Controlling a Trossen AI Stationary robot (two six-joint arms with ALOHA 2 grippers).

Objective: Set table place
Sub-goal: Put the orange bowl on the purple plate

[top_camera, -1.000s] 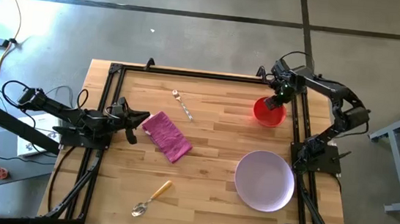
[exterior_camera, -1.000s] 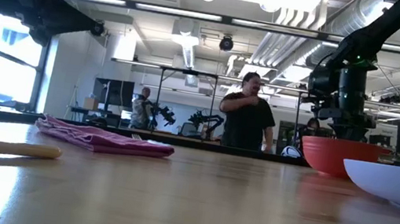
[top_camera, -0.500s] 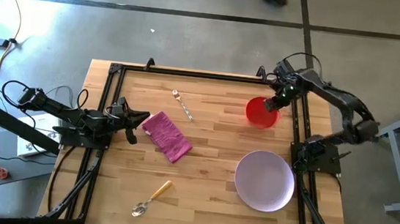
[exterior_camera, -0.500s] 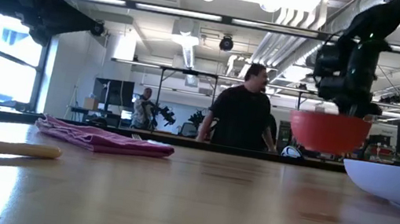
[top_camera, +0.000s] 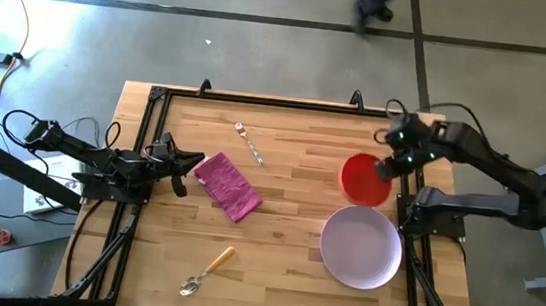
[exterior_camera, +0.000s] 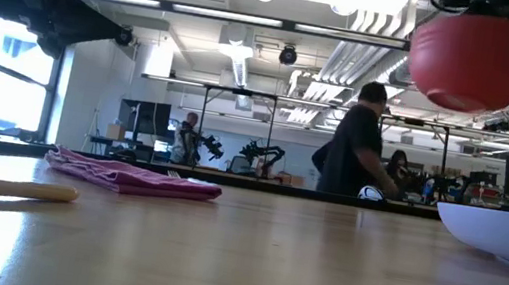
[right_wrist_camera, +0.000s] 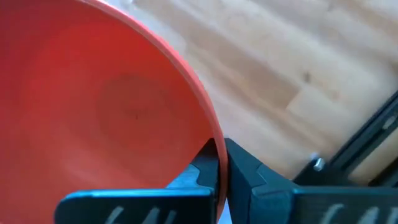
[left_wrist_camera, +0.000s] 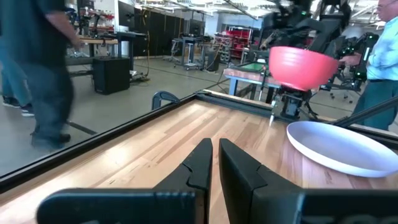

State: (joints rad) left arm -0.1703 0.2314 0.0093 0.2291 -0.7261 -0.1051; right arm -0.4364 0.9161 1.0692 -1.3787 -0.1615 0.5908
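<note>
Next, I set the small red bowl on the middle of the pale lilac plate (top_camera: 362, 248) with my right gripper.
My right gripper (top_camera: 386, 168) is shut on the small red bowl (top_camera: 364, 179), which hangs in the air just beyond the pale lilac plate (top_camera: 360, 246); in the low view the bowl (exterior_camera: 479, 60) is high above the plate's rim (exterior_camera: 503, 235). The magenta napkin (top_camera: 228, 186) lies flat left of centre. Beyond it, near the far edge, lies the silver fork (top_camera: 250, 143), and the wooden-handled spoon (top_camera: 206, 270) lies near the near edge. My left gripper (top_camera: 179, 167) waits slightly open beside the napkin, at the table's left edge. My right gripper pinches the bowl's rim (right_wrist_camera: 208, 134) on the side toward the table's right edge, one finger (right_wrist_camera: 202, 165) inside the bowl and the other (right_wrist_camera: 249, 168) outside. The fingers come from the right, slanting down. The bowl is lifted clear of the table, roughly upright.
A black metal frame (top_camera: 150, 141) edges the tabletop, with uprights at the right edge (top_camera: 409, 201). Bare wood (top_camera: 288, 205) lies between napkin and plate. A person (exterior_camera: 361, 138) walks in the room behind the table.
My right gripper has lifted the red bowl off the table near the far right corner. It has carried the bowl up and toward the near edge, close to the plate. In the low view the bowl has risen from table level to well above the plate.
</note>
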